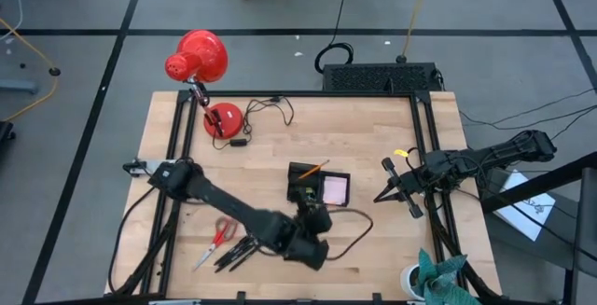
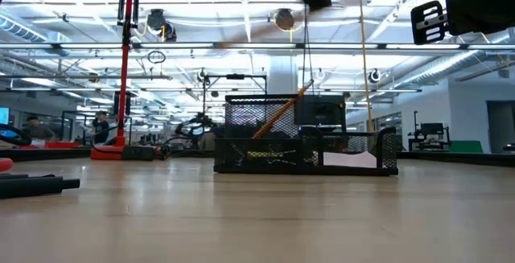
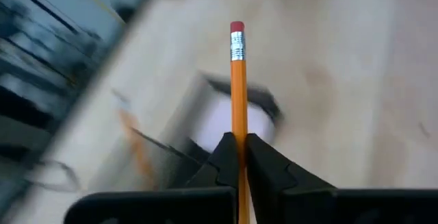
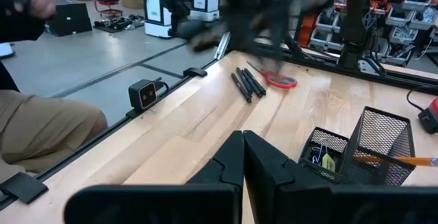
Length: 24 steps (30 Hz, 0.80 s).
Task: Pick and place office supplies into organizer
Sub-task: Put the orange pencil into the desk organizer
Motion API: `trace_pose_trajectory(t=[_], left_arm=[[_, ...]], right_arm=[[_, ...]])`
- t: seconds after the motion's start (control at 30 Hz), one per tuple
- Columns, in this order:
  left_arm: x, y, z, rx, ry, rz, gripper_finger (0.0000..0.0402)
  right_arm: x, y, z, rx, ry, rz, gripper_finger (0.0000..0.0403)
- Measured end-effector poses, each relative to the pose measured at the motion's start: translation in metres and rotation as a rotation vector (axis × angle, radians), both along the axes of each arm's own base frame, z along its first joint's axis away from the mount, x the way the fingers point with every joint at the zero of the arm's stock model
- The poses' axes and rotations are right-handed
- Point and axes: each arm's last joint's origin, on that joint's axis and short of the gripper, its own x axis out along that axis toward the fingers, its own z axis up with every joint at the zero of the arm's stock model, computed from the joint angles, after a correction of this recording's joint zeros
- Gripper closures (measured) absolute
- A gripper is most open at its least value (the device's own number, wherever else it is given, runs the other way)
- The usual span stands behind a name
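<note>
The robot's left gripper needs to set the orange pencil down in the tall cup [image 1: 310,172] next to the other leaning pencil.
My left gripper [image 3: 237,157] is shut on an orange pencil [image 3: 237,87] with a red eraser. It hovers just near of the black mesh organizer [image 1: 319,184]. The organizer stands mid-table and holds another orange pencil [image 2: 278,114] leaning in its tall cup, plus a pink pad [image 1: 333,189]. Red-handled scissors [image 1: 219,235] and black pens [image 1: 238,249] lie flat near the front left. My right gripper [image 4: 243,148] waits shut, raised at the table's right side [image 1: 392,186]. My left gripper pinches the pencil's shaft [image 3: 238,133] between its two fingertips. The pencil runs across the fingers, its eraser end [image 3: 237,29] sticking out well past them. The fingers slant downward toward the organizer. The pencil is lifted clear of the table.
A red desk lamp [image 1: 198,58] with its round base [image 1: 222,118] stands at the far left, and a black box with cables [image 1: 378,76] sits beyond the far edge. A white pot with a teal-green plant [image 1: 434,272] is at the near right corner. A person's leg [image 4: 41,128] shows beside the table.
</note>
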Motion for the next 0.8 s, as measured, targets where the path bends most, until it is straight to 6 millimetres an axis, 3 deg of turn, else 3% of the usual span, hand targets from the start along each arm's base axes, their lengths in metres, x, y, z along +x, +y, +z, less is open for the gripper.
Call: trace_pose_trajectory(t=[0.13, 0.23, 0.37, 0.5, 0.8], left_arm=[[-0.005, 0.030, 0.043, 0.121, -0.030, 0.011, 0.0395], [-0.001, 0.061, 0.056, 0.169, -0.015, 0.038, 0.0385], [0.016, 0.095, 0.046, 0.135, -0.034, -0.043, 0.0393], [0.029, 0.119, 0.029, 0.095, -0.180, -0.221, 0.0394], [0.003, 0.163, -0.003, 0.051, -0.363, -0.271, 0.0396]], right_arm=[[0.000, 0.000, 0.000, 0.000, -0.001, 0.000, 0.0403], [0.000, 0.000, 0.000, 0.000, -0.001, 0.000, 0.0403], [0.000, 0.000, 0.000, 0.000, 0.001, 0.002, 0.0403], [0.000, 0.000, -0.002, 0.003, 0.022, 0.002, 0.0403], [-0.003, -0.001, -0.011, -0.010, 0.125, -0.001, 0.0403]])
